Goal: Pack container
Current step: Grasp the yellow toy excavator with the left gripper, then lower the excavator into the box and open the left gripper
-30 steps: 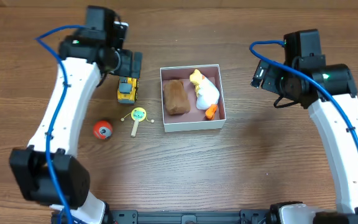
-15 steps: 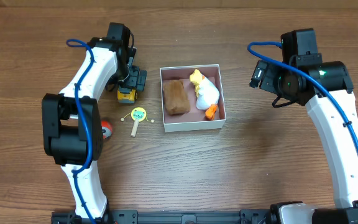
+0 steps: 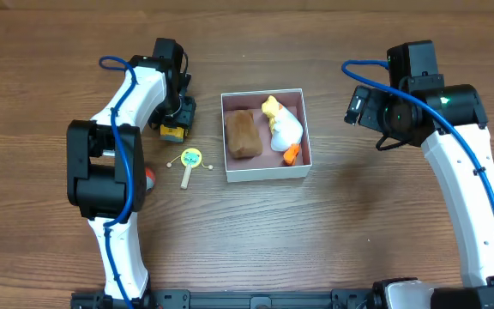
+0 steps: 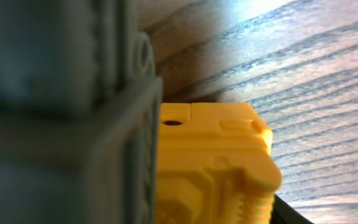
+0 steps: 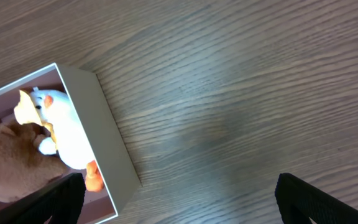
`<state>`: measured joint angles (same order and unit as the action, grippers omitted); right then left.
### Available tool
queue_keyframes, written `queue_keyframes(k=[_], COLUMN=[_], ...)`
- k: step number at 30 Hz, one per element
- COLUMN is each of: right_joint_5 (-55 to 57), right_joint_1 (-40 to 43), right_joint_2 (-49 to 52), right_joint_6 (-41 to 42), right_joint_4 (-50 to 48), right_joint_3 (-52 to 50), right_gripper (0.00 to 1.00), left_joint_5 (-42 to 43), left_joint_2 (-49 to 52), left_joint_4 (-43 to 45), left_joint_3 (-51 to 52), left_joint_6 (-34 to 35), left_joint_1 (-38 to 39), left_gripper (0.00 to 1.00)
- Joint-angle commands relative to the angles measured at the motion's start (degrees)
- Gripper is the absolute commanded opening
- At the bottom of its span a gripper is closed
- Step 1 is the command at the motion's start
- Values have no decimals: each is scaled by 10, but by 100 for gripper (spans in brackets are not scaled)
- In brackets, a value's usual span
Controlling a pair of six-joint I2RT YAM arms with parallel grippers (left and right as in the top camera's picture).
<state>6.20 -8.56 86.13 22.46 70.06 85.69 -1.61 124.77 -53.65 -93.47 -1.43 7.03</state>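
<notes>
The robot's left gripper needs to release the yellow toy truck inside the container's front side [image 3: 272, 157], next to the brown plush and the duck.
The container [image 3: 264, 174] stands at the table's middle, with white walls and a pink inside. It holds a brown plush [image 3: 243, 134] and a white-and-yellow duck [image 3: 283, 127]. Its corner also shows in the right wrist view [image 5: 110, 137]. My left gripper [image 3: 180, 116] is down on a yellow toy truck [image 3: 174, 132] left of the container. The truck [image 4: 216, 162] shows in the left wrist view, gripped between both fingers. My right gripper [image 3: 360, 105] is open and empty, right of the container, above bare wood [image 5: 179, 205].
A yellow-green paddle toy [image 3: 191, 160] lies left of the container's front corner. A red ball [image 3: 150, 177] lies further left, partly hidden by the left arm. Blue cables hang off both arms.
My left arm has swung in and come down over the yellow truck, covering most of it. The right arm has barely moved.
</notes>
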Motion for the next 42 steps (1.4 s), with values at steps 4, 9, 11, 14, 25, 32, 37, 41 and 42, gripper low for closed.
queue_keyframes(k=[4, 9, 11, 14, 25, 32, 37, 41, 42], right_joint_5=[2, 2, 2, 2, 2, 4, 5, 13, 13], right_joint_1=[2, 2, 2, 2, 2, 2, 2, 2, 2], right_joint_2=[-2, -2, -2, -2, -2, -2, -2, -2, -2], right_joint_6=[0, 0, 0, 0, 0, 0, -2, -2, -2], right_joint_4=[6, 15, 21, 26, 29, 37, 38, 38, 38], right_joint_3=[-2, -2, -2, -2, -2, -2, -2, -2, -2], right_gripper=[100, 100, 100, 100, 100, 100, 100, 100, 100], left_joint_5=[0, 2, 27, 94, 80, -9, -9, -10, -17], left_joint_2=[8, 7, 6, 1, -25, -25, -25, -26, -27], left_joint_4=[-36, -144, -211, -298, -312, -224, -190, -181, -181], left_joint_3=[-24, -135, -205, -304, -331, -238, -161, -146, -148], left_joint_6=[-8, 6, 32, 60, 198, 311, 332, 220, 198], left_joint_1=[-2, -2, 2, 15, 197, 285, 299, 301, 301], left_gripper=[38, 30, 27, 24, 25, 30, 29, 25, 24])
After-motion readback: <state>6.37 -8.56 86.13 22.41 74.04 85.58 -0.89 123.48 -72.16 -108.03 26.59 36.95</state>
